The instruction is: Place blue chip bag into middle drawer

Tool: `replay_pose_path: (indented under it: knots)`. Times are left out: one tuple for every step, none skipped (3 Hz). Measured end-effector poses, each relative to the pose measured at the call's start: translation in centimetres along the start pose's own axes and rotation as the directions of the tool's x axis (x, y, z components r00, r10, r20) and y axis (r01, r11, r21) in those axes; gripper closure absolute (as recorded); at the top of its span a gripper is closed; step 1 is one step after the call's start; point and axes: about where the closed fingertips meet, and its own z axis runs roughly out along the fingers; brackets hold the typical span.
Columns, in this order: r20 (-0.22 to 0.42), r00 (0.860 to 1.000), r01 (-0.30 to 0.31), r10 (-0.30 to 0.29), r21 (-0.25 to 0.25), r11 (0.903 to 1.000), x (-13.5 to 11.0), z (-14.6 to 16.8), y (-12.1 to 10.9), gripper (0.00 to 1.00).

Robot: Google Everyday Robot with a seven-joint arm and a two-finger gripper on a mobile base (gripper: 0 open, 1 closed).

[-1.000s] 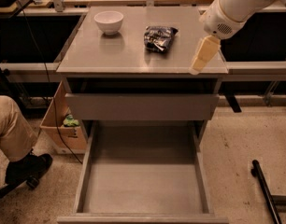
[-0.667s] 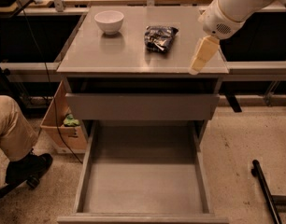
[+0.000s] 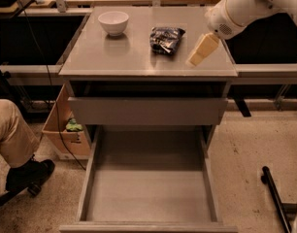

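The far corner of the blue chip bag [image 3: 180, 33], on the side facing away from the white bowl, will be gripped by my gripper.
The blue chip bag [image 3: 166, 39], dark navy foil with white print, lies on the grey cabinet top [image 3: 129, 57], right of centre. My gripper [image 3: 203, 50] hangs over the top's right part, just right of the bag and apart from it, with nothing seen in it. The white arm comes in from the upper right. The middle drawer [image 3: 148, 193] is pulled far out below, a wide grey tray with a bare floor.
A white bowl [image 3: 113, 22] stands at the back left of the top. A drawer above shows only its grey front panel [image 3: 147, 110]. A person's leg and shoe [image 3: 17, 144] and a cardboard box [image 3: 66, 132] are at the left. A black bar [image 3: 277, 198] lies on the floor at the right.
My gripper has shifted slightly left toward the chip bag. The bag, bowl and drawers have not moved.
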Motion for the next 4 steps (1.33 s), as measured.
replay_pose_path:
  knots:
    - [0.114,0.992,-0.065,0.062,0.026,0.9975,-1.8,3.2,-2.7,0.0]
    - [0.197,0.969,-0.155,0.152,-0.002,0.988,-3.3,7.5,-4.2,0.0]
    - [0.241,0.94,-0.233,0.24,-0.058,0.9708,-4.4,11.3,-4.1,0.0]
    - [0.246,0.93,-0.264,0.273,-0.07,0.9621,-4.6,14.7,-4.3,0.0]
